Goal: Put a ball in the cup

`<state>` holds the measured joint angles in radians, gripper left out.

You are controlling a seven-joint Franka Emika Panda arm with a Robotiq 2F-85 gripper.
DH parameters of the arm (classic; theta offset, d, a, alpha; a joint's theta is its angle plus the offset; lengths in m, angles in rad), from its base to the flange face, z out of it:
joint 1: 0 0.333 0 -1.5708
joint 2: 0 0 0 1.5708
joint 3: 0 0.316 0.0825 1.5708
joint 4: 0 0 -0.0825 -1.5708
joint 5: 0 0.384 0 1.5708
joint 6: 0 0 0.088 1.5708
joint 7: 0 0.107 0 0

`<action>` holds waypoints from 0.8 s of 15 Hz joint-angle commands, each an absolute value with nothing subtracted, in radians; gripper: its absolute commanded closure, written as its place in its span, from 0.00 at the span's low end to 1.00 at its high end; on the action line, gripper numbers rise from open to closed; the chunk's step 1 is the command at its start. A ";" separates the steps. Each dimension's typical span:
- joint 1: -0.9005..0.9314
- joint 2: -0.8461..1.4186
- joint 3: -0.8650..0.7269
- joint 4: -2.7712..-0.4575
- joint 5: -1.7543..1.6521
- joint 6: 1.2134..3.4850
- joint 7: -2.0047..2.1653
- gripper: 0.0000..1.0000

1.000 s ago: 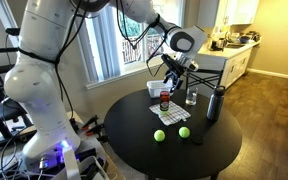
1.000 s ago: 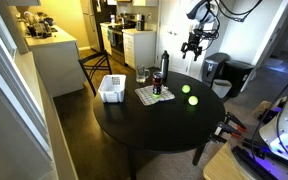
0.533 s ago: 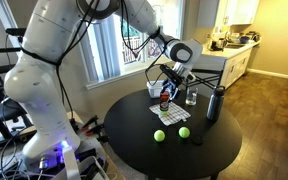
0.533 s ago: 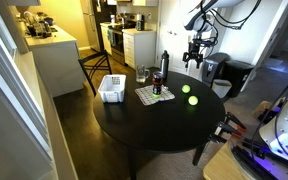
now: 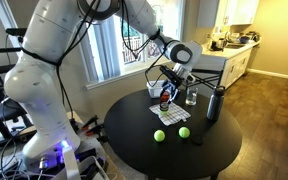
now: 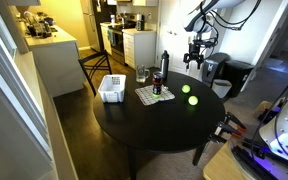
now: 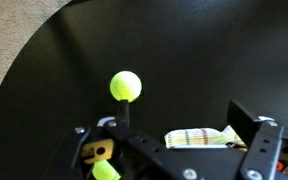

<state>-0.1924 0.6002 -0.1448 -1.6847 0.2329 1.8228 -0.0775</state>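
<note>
I will next move my gripper to the yellow-green ball nearer the tall dark bottle and close it around the ball's sides (image 5: 184,132) (image 7: 104,170).
Two yellow-green balls lie on the round black table, in both exterior views (image 5: 159,135) (image 5: 183,131) (image 6: 184,89) (image 6: 192,101). In the wrist view one ball (image 7: 125,85) lies ahead of my left finger and the other ball (image 7: 106,171) peeks out beside the gripper body. The small red cup (image 5: 165,101) (image 6: 157,91) stands on a striped mat (image 7: 199,137) and shows at the bottom-right edge of the wrist view. My gripper (image 5: 170,78) (image 6: 193,58) (image 7: 184,115) is open and empty, hanging above the table near the cup side.
A clear glass (image 5: 191,97) and a tall dark bottle (image 5: 213,103) (image 6: 164,68) stand near the cup. A white box (image 6: 111,88) sits at the table's far side. A table edge curves close behind the balls (image 7: 44,50).
My gripper has come down and toward the table over the last second; in the last half second it barely moved. The balls and the cup have not moved.
</note>
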 commanded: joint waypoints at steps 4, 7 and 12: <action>-0.182 0.702 -0.144 -1.648 0.174 1.921 0.002 0.00; -0.168 0.778 -0.161 -1.632 0.123 2.026 0.069 0.00; -0.110 0.882 -0.215 -1.633 -0.016 2.240 0.171 0.00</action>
